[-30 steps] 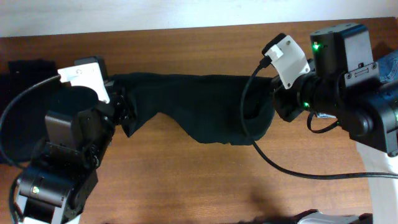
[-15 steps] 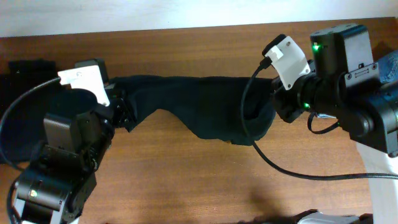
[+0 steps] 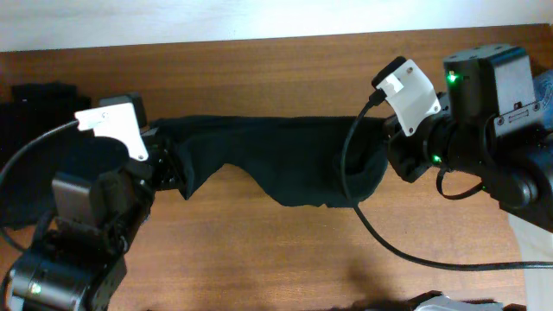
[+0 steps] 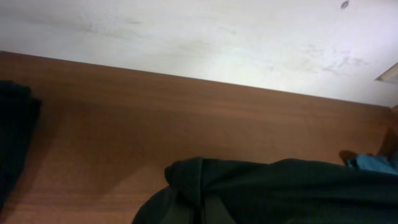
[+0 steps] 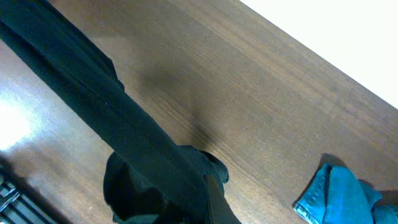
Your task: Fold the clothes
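Observation:
The black garment's end in my right gripper needs to be let go on the brown table (image 3: pixel 313 155) below the sagging cloth.
A black garment (image 3: pixel 285 160) hangs stretched between my two grippers above the brown table (image 3: pixel 259 250), sagging in the middle. My left gripper (image 3: pixel 168 160) is shut on its left end; the bunched cloth shows at the bottom of the left wrist view (image 4: pixel 249 193). My right gripper (image 3: pixel 389 155) is shut on its right end; in the right wrist view the cloth (image 5: pixel 124 137) runs as a taut dark band from the upper left down to my fingers (image 5: pixel 211 199).
A dark pile of clothes (image 3: pixel 39 104) lies at the table's left edge, also at the left in the left wrist view (image 4: pixel 12 137). A blue folded cloth (image 5: pixel 339 193) lies at the right, seen at the overhead's right edge (image 3: pixel 540 86). A white wall runs behind.
Both grippers have moved a little toward the front of the table, carrying the garment with them. The right arm has shifted slightly right and the garment is stretched a little wider.

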{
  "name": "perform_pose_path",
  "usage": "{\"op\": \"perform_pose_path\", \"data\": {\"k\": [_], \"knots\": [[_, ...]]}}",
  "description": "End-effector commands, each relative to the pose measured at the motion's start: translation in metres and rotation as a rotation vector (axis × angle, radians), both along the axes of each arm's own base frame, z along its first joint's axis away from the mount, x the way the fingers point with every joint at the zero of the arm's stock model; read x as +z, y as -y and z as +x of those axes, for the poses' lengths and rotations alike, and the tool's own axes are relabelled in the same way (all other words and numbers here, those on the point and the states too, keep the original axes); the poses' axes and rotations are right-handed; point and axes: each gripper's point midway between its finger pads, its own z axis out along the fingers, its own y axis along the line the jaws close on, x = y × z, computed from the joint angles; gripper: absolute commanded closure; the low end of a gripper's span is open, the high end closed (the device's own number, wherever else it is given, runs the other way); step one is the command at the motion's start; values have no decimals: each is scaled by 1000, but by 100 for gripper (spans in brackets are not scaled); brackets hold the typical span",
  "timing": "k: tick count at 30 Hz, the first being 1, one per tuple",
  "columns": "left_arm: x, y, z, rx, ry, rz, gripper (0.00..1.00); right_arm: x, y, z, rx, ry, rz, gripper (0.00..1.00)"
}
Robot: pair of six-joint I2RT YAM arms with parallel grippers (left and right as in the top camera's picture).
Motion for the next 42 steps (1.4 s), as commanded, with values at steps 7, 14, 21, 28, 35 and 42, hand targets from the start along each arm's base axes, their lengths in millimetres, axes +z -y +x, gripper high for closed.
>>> {"op": "perform_pose_path", "data": {"k": [7, 14, 21, 28, 35, 42], "knots": [[7, -13, 3, 85, 25, -13, 99, 12, 6, 0, -29, 43, 13, 96], [-10, 1, 62, 94, 15, 40, 99, 6, -1, 34, -24, 68, -15, 96], [13, 14, 139, 133, 229, 93, 99, 2, 0, 114, -85, 208, -126, 96], [25, 27, 192, 108, 400, 238, 99, 28, -13, 187, -95, 455, -139, 96], [-16, -5, 201, 198, 256, 330, 99, 21, -15, 194, -63, 455, -180, 96], [-37, -8, 182, 165, 136, 377, 99, -23, -9, 164, -17, 246, -236, 96]]}}
